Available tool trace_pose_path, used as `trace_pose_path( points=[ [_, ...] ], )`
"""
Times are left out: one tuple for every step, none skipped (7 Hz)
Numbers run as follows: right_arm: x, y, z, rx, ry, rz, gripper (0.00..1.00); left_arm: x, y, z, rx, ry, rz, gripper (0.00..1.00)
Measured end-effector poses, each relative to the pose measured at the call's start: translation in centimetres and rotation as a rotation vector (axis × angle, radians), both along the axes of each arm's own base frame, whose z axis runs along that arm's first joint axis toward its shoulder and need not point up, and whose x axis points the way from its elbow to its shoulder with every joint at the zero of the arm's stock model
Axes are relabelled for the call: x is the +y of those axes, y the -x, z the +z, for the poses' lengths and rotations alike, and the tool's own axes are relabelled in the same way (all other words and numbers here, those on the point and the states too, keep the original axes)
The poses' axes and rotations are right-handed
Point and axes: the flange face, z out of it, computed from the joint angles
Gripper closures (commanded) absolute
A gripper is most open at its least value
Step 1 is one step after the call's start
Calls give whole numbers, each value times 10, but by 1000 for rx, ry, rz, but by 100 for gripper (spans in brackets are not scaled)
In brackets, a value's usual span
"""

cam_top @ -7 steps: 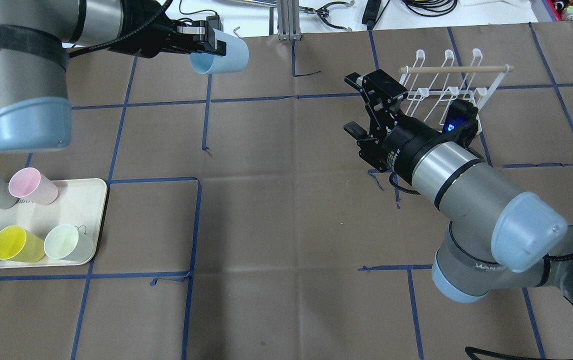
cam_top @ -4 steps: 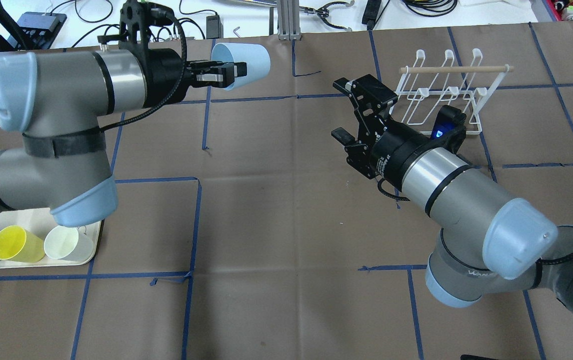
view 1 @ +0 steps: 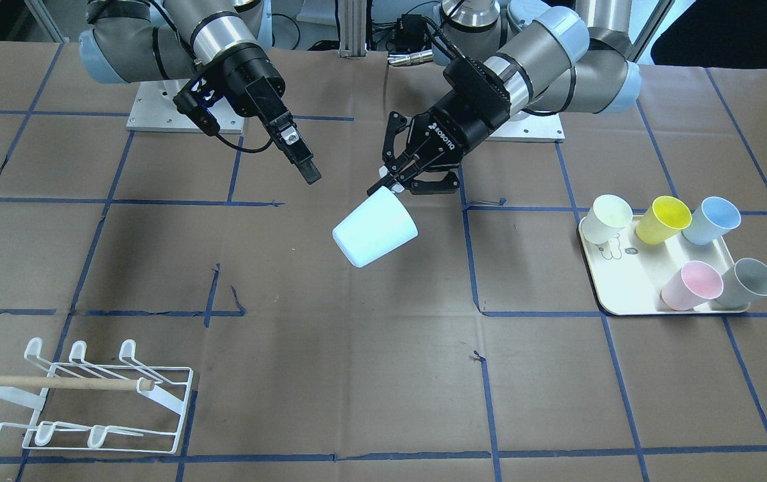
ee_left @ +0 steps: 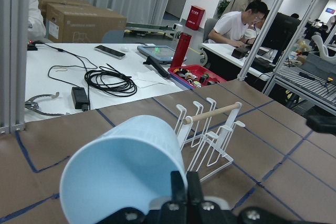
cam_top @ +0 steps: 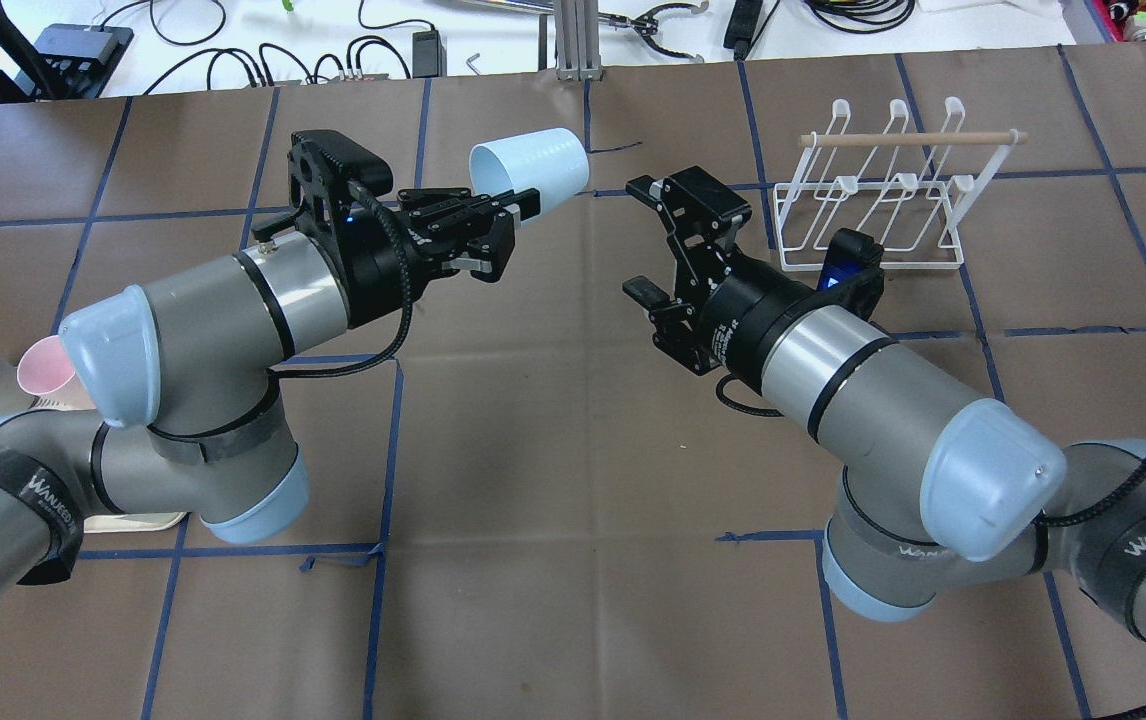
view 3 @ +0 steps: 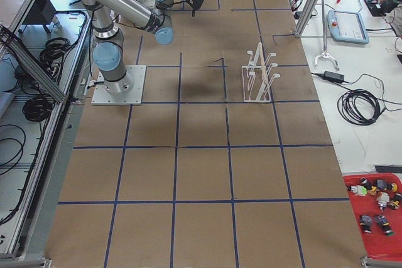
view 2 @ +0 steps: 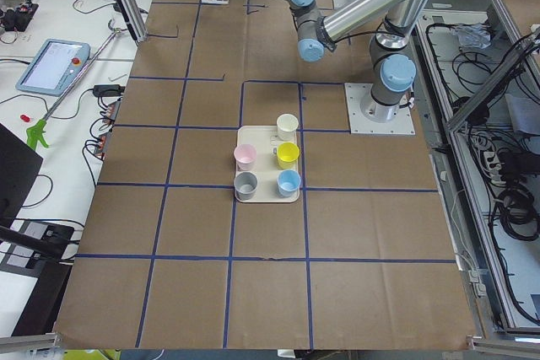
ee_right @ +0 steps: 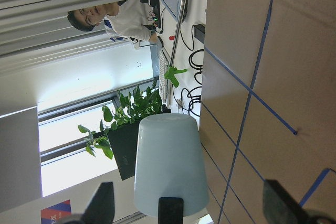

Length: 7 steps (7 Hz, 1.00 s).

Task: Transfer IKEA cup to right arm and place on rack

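Note:
My left gripper releases the pale blue cup next, midair, between the fingers of my right gripper (view 1: pixel 341 202).
A pale blue IKEA cup (cam_top: pixel 530 170) hangs on its side above the table's far middle, base pointing at the right arm. My left gripper (cam_top: pixel 521 203) is shut on its rim; the same grip shows in the front view, gripper (view 1: pixel 390 186) above cup (view 1: pixel 375 234). The left wrist view has the cup (ee_left: pixel 121 174) filling the foreground. My right gripper (cam_top: pixel 641 240) stands open a short way right of the cup, not touching it. Its wrist view shows the cup (ee_right: pixel 168 166) between its spread fingers. The white wire rack (cam_top: pixel 873 200) stands behind the right arm, with nothing on it.
A cream tray (view 1: pixel 624 288) with several coloured cups sits on the robot's left side, partly hidden under the left arm in the overhead view. Cables and tools lie beyond the table's far edge. People sit at desks past the table.
The left arm has swung the cup right and nearer, toward the table's middle. The right arm has moved left, away from the rack, with its gripper still open.

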Motion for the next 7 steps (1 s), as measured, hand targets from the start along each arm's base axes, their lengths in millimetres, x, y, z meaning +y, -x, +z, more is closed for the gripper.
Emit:
trace_pose_path(
  points=[
    [-13,-3,-2,-2,-5,2,0,9,11,-1,9,6,-28,99],
    [-24,-5,-5,-1,-11,4,0,14,18,-2,12,8,-46,99],
    [-31,-6,-9,0,-15,5,0,16,21,-2,14,8,-54,99],
    [-34,-6,-11,2,-19,7,0,17,22,-2,15,8,-57,98],
    [-37,-7,-10,2,-16,7,0,17,22,-2,15,8,-58,98],
    [-41,-7,-7,3,-12,6,0,17,23,-2,15,8,-58,98],
    [-45,-8,-8,5,-15,6,0,17,23,-2,15,9,-58,98]
  ],
)
